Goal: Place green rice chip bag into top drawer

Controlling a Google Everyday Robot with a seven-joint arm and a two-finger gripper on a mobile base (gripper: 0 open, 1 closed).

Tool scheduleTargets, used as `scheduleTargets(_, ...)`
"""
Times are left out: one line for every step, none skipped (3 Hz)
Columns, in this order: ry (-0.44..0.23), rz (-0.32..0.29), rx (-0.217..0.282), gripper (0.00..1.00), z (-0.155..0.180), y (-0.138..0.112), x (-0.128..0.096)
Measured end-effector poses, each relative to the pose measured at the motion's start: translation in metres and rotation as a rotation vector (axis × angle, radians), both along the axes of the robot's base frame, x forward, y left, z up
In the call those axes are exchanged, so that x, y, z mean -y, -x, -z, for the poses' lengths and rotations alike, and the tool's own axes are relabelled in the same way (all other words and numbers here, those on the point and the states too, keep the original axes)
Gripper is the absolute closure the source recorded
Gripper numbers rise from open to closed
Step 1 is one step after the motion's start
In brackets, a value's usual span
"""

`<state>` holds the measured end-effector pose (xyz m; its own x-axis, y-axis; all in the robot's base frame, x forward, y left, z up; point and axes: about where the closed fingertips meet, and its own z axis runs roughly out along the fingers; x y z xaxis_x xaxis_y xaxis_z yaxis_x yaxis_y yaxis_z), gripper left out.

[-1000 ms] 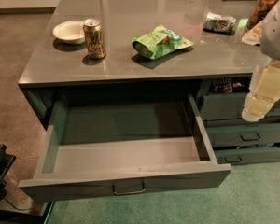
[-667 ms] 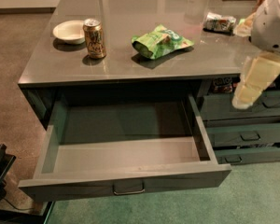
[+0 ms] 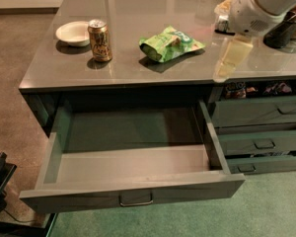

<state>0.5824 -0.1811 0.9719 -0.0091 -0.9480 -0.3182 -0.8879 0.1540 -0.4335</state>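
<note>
The robot's gripper will next move to the middle (image 3: pixel 167 42) of the green rice chip bag and close there from above, between the bag's two ends.
The green rice chip bag (image 3: pixel 170 43) lies crumpled on the grey countertop (image 3: pixel 138 68), right of centre. The top drawer (image 3: pixel 133 164) is pulled fully open below the counter, with nothing inside; its small metal bar handle (image 3: pixel 135 200) is centred on the front. My gripper (image 3: pixel 224 71) hangs from the white arm (image 3: pixel 259 6) at the upper right and points down and to the left over the counter's front right part. It is about a hand's width to the right of the bag and touches nothing.
A soda can (image 3: pixel 99 40) and a small white bowl (image 3: pixel 74 32) stand on the counter's left part. Narrower stacked drawers (image 3: pixel 259 113) sit to the right of the open drawer. A dark object (image 3: pixel 281 33) sits behind the arm. Green carpet (image 3: pixel 266 206) lies in front.
My gripper and arm have moved left, from beside the right-hand drawers to over the counter, closer to the bag. The bag, can and drawer have not moved.
</note>
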Motion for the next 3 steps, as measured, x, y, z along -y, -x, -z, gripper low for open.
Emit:
scheduleTargets(-0.025, -0.078, 0.059, 0.0, 0.004, -0.058, -0.021)
scheduleTargets(-0.063, -0.141, 0.068, 0.0, 0.019, -0.116, -0.049)
scheduleTargets(-0.079, -0.136, 0.093, 0.0, 0.012, -0.128, -0.049)
